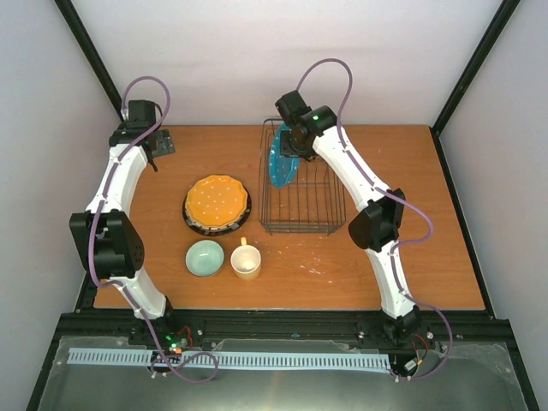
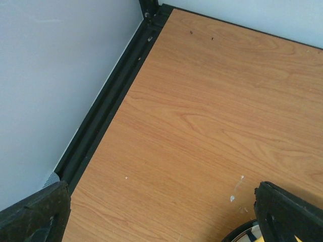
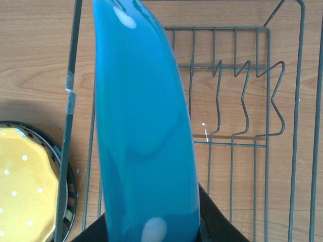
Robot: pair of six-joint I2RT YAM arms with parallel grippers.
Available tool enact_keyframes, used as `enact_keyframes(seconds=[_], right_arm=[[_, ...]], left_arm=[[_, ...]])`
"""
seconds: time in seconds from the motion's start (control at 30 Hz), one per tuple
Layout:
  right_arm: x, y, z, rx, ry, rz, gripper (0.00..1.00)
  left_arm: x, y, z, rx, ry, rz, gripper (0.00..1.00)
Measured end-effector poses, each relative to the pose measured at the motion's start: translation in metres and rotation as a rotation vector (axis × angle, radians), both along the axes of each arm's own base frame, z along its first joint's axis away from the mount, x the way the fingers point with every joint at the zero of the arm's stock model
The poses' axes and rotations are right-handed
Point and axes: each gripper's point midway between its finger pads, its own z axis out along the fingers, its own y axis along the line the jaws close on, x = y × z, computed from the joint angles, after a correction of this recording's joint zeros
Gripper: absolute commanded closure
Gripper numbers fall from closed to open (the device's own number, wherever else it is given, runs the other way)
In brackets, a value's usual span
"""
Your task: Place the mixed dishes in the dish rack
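Next, my right gripper releases the teal plate so that it stands upright inside the dish rack's side [image 1: 278, 161] [image 3: 132, 91] that is closest to the yellow-orange plate.
The dark wire dish rack [image 1: 301, 228] stands at the table's back centre. My right gripper [image 1: 295, 142] hangs over its left side, shut on a teal dotted plate [image 1: 282, 164] held on edge. In the right wrist view the teal plate [image 3: 146, 126] rises upright from between my dark fingers [image 3: 218, 224], above the rack's left wires [image 3: 86, 166]. Left of the rack a yellow-orange plate [image 1: 217, 201] tops a stack of plates. A mint-green bowl [image 1: 205, 258] and a cream-yellow mug [image 1: 247, 261] sit nearer the front. My left gripper [image 1: 159, 145] is open at the back left, over bare wood.
The rack's divider wires [image 3: 245, 101] stand to the right of the held plate. The yellow plate [image 3: 22, 186] lies just outside the rack's left wall. A black frame rail [image 2: 108, 106] and a white wall edge the table's back left corner.
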Motion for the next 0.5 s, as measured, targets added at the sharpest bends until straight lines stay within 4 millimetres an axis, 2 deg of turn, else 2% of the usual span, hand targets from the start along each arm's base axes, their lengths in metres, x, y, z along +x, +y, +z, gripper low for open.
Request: enact_keyframes(seconds=[0.07, 0.27, 0.5], right_arm=[[0.001, 0.001, -0.002, 0.012, 0.008, -0.010, 0.97], [0.007, -0.004, 0.010, 0.031, -0.025, -0.054, 0.97], [0.010, -0.009, 0.010, 0.001, -0.046, -0.080, 0.97]], left_arm=[[-0.002, 0.001, -0.004, 0.007, 0.012, 0.005, 0.00], [-0.003, 0.005, -0.005, 0.031, 0.021, 0.012, 0.00], [-0.001, 0.008, -0.009, 0.054, 0.032, 0.013, 0.00]])
